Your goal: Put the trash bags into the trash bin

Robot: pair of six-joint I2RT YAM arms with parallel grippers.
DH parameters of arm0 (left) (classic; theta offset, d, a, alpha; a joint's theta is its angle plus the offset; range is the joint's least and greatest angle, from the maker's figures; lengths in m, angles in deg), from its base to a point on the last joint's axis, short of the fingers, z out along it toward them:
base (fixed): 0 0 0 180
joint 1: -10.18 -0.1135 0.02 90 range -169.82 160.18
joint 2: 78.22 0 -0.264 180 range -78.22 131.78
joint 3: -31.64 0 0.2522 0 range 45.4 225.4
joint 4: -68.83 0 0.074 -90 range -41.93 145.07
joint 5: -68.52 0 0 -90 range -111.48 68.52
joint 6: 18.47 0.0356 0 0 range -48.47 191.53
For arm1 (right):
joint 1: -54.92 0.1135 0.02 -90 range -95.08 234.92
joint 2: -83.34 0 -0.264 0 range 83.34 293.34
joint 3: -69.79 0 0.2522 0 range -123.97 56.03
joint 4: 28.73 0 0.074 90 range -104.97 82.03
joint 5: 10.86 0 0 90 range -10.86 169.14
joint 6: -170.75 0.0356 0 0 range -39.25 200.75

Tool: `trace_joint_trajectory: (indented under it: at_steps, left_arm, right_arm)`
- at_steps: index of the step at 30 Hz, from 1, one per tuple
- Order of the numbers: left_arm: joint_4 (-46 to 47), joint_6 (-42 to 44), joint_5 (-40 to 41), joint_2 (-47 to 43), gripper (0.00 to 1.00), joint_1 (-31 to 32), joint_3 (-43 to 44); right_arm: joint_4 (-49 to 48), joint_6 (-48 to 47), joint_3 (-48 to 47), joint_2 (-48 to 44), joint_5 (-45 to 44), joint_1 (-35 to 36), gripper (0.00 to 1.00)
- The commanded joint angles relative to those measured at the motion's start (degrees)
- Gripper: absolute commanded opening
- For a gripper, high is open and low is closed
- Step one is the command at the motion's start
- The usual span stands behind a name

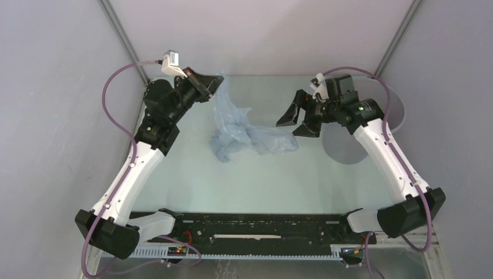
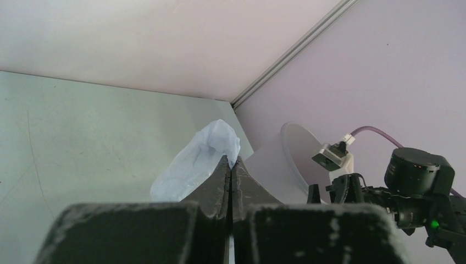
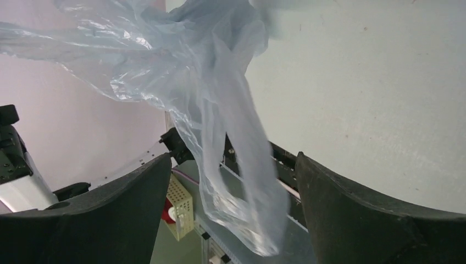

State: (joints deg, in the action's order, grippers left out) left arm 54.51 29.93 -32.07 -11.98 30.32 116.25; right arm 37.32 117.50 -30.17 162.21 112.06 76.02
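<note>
My right gripper needs to take the bag's loose end (image 1: 286, 142) before my left gripper opens, because the trash bag hangs from my left gripper, far from the trash bin.
The pale-blue translucent trash bag (image 1: 241, 131) hangs from my left gripper (image 1: 214, 86), its lower part crumpled on the table. The left gripper is shut on the bag's top corner, as the left wrist view (image 2: 231, 160) shows, with the bag (image 2: 189, 165) bulging past the closed tips. My right gripper (image 1: 292, 128) is open beside the bag's right end. In the right wrist view the bag (image 3: 181, 71) and one of its handle loops dangle between the wide-open fingers (image 3: 232, 162), not gripped. The grey trash bin (image 1: 349, 148) sits behind the right arm and also shows in the left wrist view (image 2: 275, 170).
Pale walls with metal corner posts (image 1: 119, 35) close in the table on three sides. The black rail (image 1: 261, 224) with the arm bases runs along the near edge. The right arm (image 2: 417, 187) partly hides the bin; whether the bin stands upright cannot be told.
</note>
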Motion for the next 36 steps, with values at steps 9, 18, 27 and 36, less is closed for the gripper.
trace_joint_trajectory:
  at_steps: [9,18,27,36]
  left_arm:
    - [0.9,0.5,1.0,-2.0,0.0,0.2,-0.4]
    - [0.9,0.1,0.8,-4.4,0.0,0.2,-2.2]
    - [-2.4,0.3,4.7,-7.0,0.0,0.2,-2.7]
    - [-2.9,-0.9,4.4,-6.5,0.0,0.3,-2.0]
  right_arm:
    - [-4.9,2.3,5.8,-6.0,4.5,1.1,0.9]
    - [-16.2,5.8,6.9,-2.5,1.3,-2.0,0.85]
    - [-13.6,4.3,9.1,-4.7,1.2,0.9,0.8]
    - [-14.3,2.5,11.3,-6.4,4.1,1.8,0.77]
